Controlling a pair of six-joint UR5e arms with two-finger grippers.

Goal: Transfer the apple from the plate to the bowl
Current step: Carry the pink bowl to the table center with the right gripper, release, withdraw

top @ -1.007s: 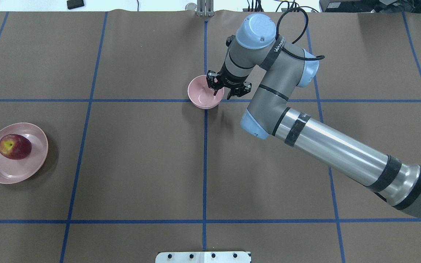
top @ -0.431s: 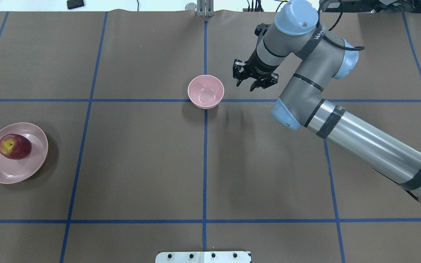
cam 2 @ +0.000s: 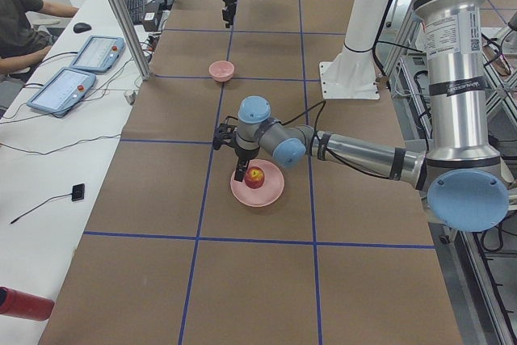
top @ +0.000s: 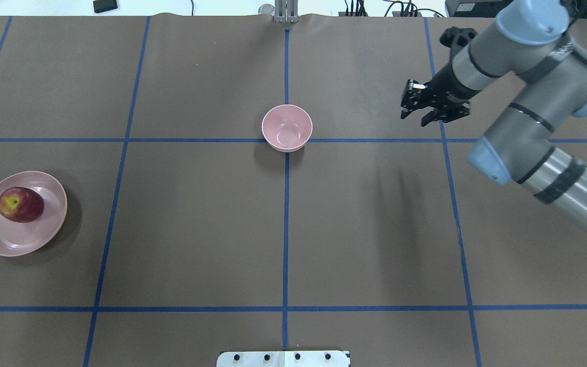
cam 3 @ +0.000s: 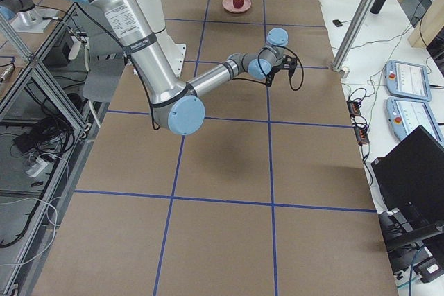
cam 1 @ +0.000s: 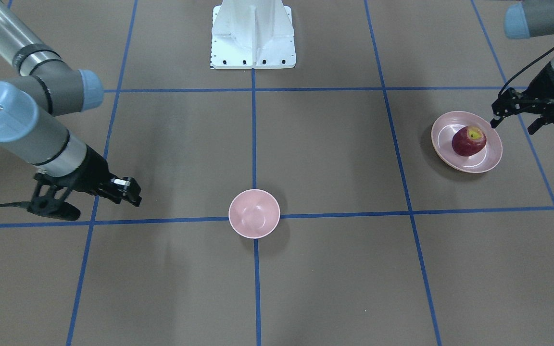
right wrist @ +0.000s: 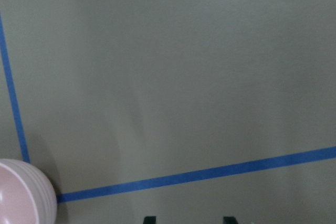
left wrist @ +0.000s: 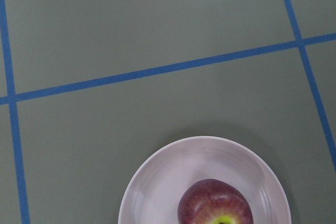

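Note:
The wide red body of the apple on the wide pink plate is the next part that I need to close my left gripper around.
The dark red apple (top: 21,204) lies on the wide pink plate (top: 44,229) at the table's left side; both also show in the front view, apple (cam 1: 469,140) and plate (cam 1: 493,156). The left wrist view shows the apple (left wrist: 215,205) on the plate (left wrist: 157,177) at its lower edge. My left gripper (cam 1: 512,126) is open and hovers beside the plate's rim, apart from the apple. The small deep pink bowl (top: 287,127) stands empty at the table's middle. My right gripper (top: 415,120) is open and empty, well to the bowl's right and above the table.
The white base mount (cam 1: 253,33) stands at the robot's side of the table. Blue tape lines cross the brown mat. A side bench with tablets (cam 2: 73,70) and an operator (cam 2: 20,18) runs along the far edge.
My right gripper has lifted off the bowl and swung far to the right, still open. The left gripper's tip has come into view beside the plate. Apple and bowl have not moved.

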